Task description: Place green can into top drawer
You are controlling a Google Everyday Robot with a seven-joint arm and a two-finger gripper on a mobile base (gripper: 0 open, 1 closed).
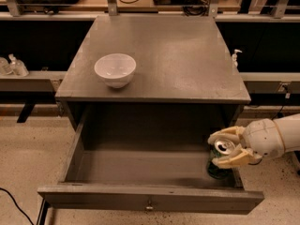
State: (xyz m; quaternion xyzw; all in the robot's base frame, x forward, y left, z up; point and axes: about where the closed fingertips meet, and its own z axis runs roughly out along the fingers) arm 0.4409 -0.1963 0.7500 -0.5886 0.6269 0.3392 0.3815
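Next, my gripper sets the green can down on the bare drawer's bottom, just off its middle [181, 170] toward the gripper's side.
The green can [220, 165] stands upright at the right end of the open top drawer [150, 201], its silver top facing up. My gripper [226, 148] reaches in from the right and is shut on the can near its top, one finger on each side. The can's lower part sits inside the drawer close to the right wall; whether it rests on the drawer floor cannot be told. The drawer is pulled out wide, with a small metal knob [149, 205] on its front panel.
A white bowl [115, 69] sits on the grey cabinet top [187, 55] at the left. The rest of the drawer floor [140, 165] is bare. Benches and cables run behind the cabinet. A speckled floor surrounds it.
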